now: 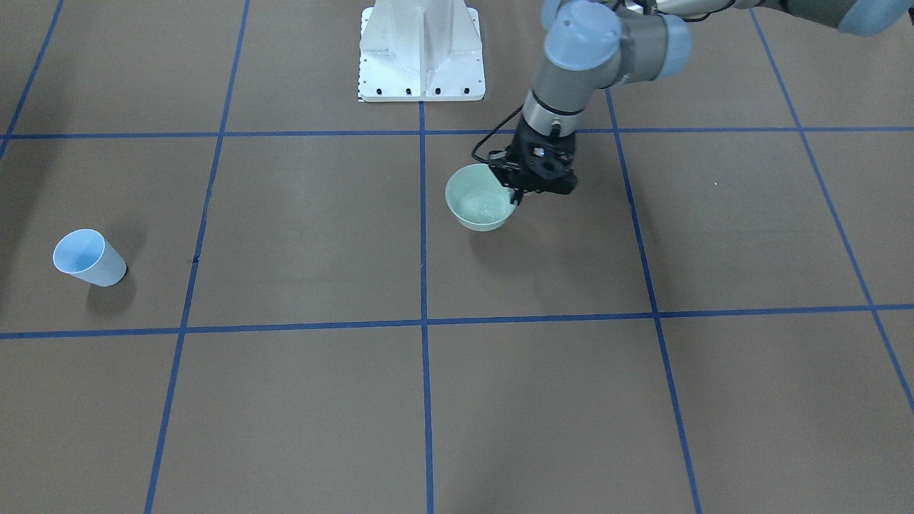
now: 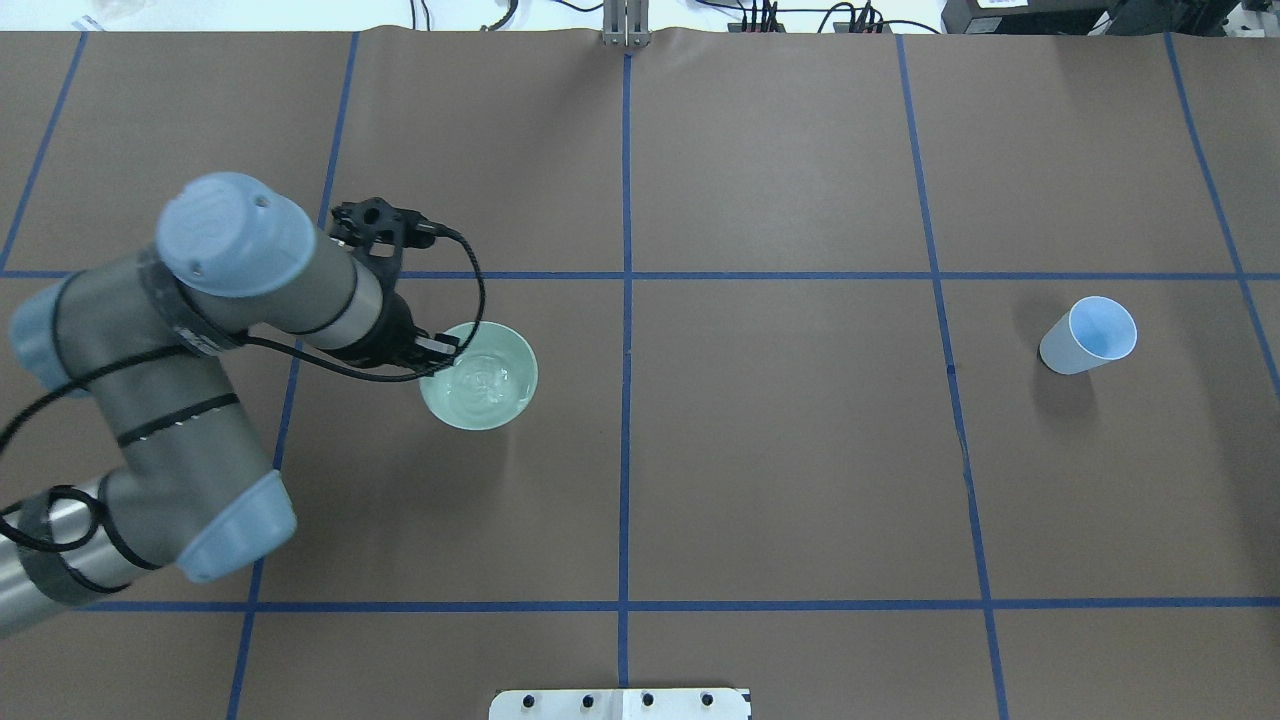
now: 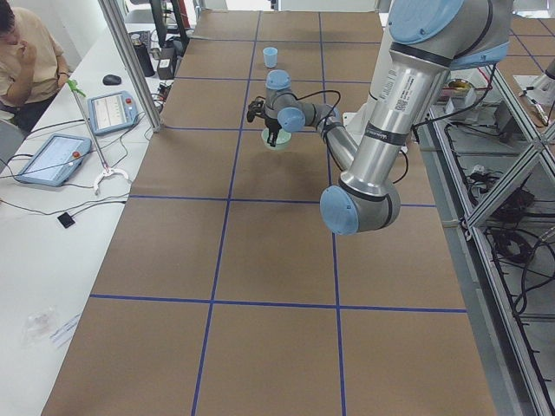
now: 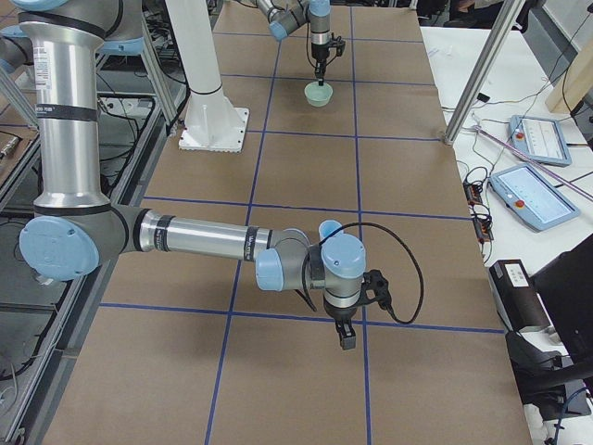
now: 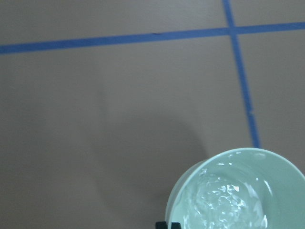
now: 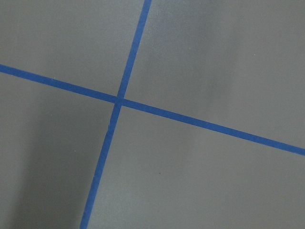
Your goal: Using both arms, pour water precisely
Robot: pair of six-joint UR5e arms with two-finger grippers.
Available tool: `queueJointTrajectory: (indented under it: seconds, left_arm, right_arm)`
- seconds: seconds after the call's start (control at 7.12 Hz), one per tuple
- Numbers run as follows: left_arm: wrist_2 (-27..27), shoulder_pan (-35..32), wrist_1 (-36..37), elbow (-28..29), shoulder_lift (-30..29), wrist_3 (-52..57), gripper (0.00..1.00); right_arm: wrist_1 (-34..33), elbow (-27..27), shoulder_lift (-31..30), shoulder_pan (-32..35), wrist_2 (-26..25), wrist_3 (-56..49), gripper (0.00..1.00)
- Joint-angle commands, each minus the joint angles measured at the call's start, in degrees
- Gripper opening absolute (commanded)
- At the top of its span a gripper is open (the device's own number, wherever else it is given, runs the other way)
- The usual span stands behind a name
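I set the pale green bowl down with my left gripper in the next tape square [image 1: 733, 253] away from the light blue cup. The bowl seems slightly raised now.
A pale green bowl [image 2: 480, 378] holds the water [image 2: 482, 380], seen as ripples and white glints, also in the left wrist view [image 5: 224, 200]. My left gripper [image 2: 430, 352] is shut on the bowl's rim on its left side, with its fingertips [image 5: 167, 224] at the rim. The bowl [image 1: 475, 203] casts an offset shadow and seems slightly raised. A light blue cup [image 2: 1088, 335] stands upright far to my right. My right gripper [image 4: 345, 338] hangs over bare table in front of the cup [image 4: 330, 227]. I cannot tell whether it is open.
The white pedestal [image 1: 421, 50] stands at the table's robot-side edge. Blue tape lines grid the brown table [image 2: 780, 450]. A side bench with tablets [image 3: 52, 156], a metal post [image 3: 130, 61] and a seated person [image 3: 26, 52] are beside the table's long edge opposite the pedestal.
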Motion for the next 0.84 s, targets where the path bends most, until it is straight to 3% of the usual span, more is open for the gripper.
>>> queueJointTrajectory:
  seconds: [0.0,0.28,0.7]
  left_arm:
    - [-5.11,-9.11,-3.67,-0.54,10.03,13.34,0.0]
    - [-9.95,-14.49,-6.68,0.34,16.2,22.15,0.0]
    - [-12.23,-18.27,-11.21,8.65,16.75,31.38,0.0]
  right_arm:
    - [0.0,0.0,-0.07,0.0,0.0,0.1,1.0]
    - [0.09,-0.44,0.01,0.0,0.08,0.19,1.0]
    - [0.0,-0.35,0.01,0.0,0.08,0.27,1.0]
